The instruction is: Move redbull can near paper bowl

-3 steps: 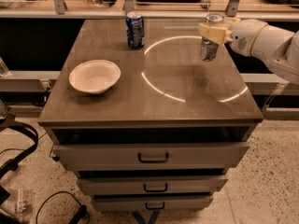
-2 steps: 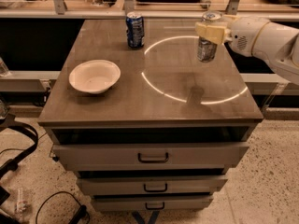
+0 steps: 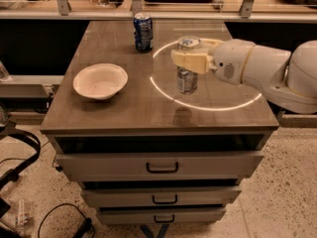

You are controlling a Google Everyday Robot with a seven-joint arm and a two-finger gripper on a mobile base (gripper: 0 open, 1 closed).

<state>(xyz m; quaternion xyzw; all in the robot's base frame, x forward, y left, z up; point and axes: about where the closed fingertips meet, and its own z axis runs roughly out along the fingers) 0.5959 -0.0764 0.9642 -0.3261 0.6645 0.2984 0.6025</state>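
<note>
Next, my gripper stands the redbull can, now hanging just above the table's middle, between the paper bowl and the ring of light (image 3: pixel 143 108), toward the front edge of the table.
The redbull can (image 3: pixel 187 78), tall, slim and silver-grey, hangs upright a little above the middle of the brown table (image 3: pixel 124 115). My gripper (image 3: pixel 188 59) is shut on its upper half, reaching in from the right on a white arm (image 3: pixel 257 68). The paper bowl (image 3: pixel 100 81), shallow and white, sits on the table's left side, well left of the can.
A shorter blue can (image 3: pixel 143 31) stands at the table's back middle. A bright ring of light (image 3: pixel 208 73) lies on the tabletop's right half. Drawers (image 3: pixel 163 165) run below the front edge. Cables (image 3: pixel 20 152) lie on the floor at left.
My gripper has carried the redbull can from the table's back right toward the middle, leftward and nearer the front. The bowl and blue can have not moved.
</note>
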